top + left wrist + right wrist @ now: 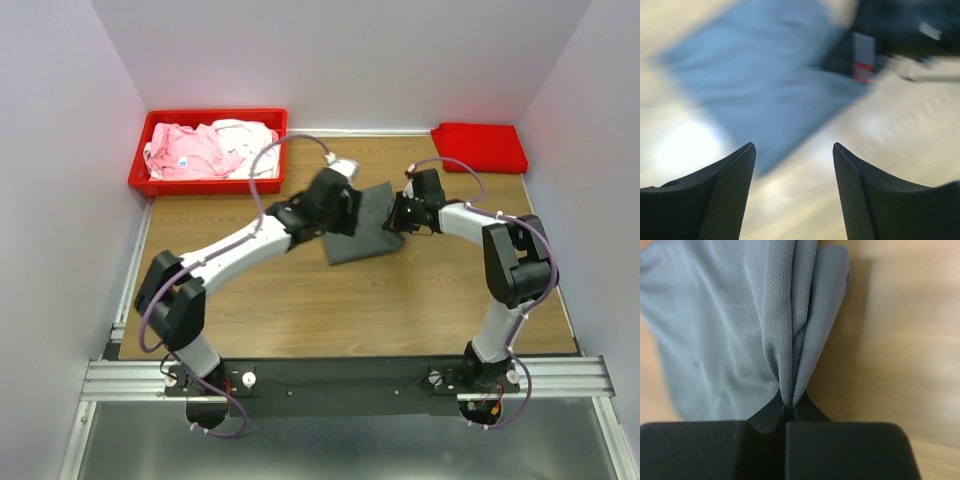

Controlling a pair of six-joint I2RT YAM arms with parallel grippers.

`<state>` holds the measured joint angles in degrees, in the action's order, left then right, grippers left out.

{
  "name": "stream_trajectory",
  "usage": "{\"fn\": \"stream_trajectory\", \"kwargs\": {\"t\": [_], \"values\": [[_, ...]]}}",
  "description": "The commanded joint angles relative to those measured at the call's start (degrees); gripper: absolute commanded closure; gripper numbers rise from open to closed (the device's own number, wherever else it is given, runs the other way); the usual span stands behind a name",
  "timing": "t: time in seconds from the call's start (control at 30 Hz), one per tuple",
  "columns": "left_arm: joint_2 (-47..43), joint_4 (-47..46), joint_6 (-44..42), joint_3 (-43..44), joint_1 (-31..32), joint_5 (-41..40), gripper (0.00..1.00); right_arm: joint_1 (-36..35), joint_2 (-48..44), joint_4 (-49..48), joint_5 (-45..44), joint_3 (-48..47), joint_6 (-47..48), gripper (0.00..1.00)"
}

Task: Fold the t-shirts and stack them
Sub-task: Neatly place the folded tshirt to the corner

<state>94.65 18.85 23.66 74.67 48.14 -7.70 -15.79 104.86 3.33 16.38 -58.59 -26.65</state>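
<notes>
The robot's right gripper will release the dark grey t-shirt, which lies folded mid-table now, on top of the folded bright red t-shirt (pixel 474 146).
A folded dark grey t-shirt (pixel 368 238) lies mid-table. My right gripper (pixel 400 215) is at its right edge. In the right wrist view this gripper (pixel 790 404) is shut on a bunched fold of the grey cloth (pixel 725 330). My left gripper (pixel 343 215) hangs over the shirt's left part. Its wrist view is blurred and shows the left gripper (pixel 792 150) open with nothing between the fingers, and the grey shirt (pixel 765 85) beyond them. A folded bright red t-shirt (pixel 480 147) lies at the back right corner. Pale pink (pixel 190 150) and white (pixel 245 135) t-shirts sit crumpled in the bin.
A rigid red plastic bin (pixel 200 186) stands at the back left. Walls close the table on the left, back and right. The right arm (pixel 900 40) shows at the top right of the left wrist view. Bare wood lies in front of the grey shirt.
</notes>
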Motion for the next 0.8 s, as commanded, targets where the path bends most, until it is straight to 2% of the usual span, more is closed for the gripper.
{"fn": "stream_trajectory", "kwargs": {"t": [0.0, 0.13, 0.23, 0.5, 0.63, 0.77], "values": [[-4.73, 1.80, -4.85, -2.06, -11.18, 2.35, 0.28, 0.06, 3.67, 13.09, -23.21, -10.12, 17.14, 1.00], [-8.33, -1.26, -5.56, -8.30, -21.23, 2.87, 0.21, 0.67, 12.18, 13.45, -37.70, -23.37, 30.91, 1.00], [-12.63, -3.90, -5.03, -15.07, -25.88, 3.66, 0.15, 1.55, 16.94, 13.37, -43.00, -30.60, 35.43, 0.99], [-25.64, -7.60, 0.24, -31.51, -27.31, -8.99, 0.14, 7.17, 31.27, 13.37, -48.37, -57.84, 43.08, 1.00], [-31.80, -8.13, 1.03, -33.80, -27.22, -11.00, 0.14, 9.19, 37.67, 13.37, -49.34, -68.73, 47.82, 0.99], [-34.62, -7.69, 0.51, -34.07, -27.31, -12.95, 0.14, 11.13, 41.21, 13.28, -50.66, -74.73, 49.51, 1.00]]}}
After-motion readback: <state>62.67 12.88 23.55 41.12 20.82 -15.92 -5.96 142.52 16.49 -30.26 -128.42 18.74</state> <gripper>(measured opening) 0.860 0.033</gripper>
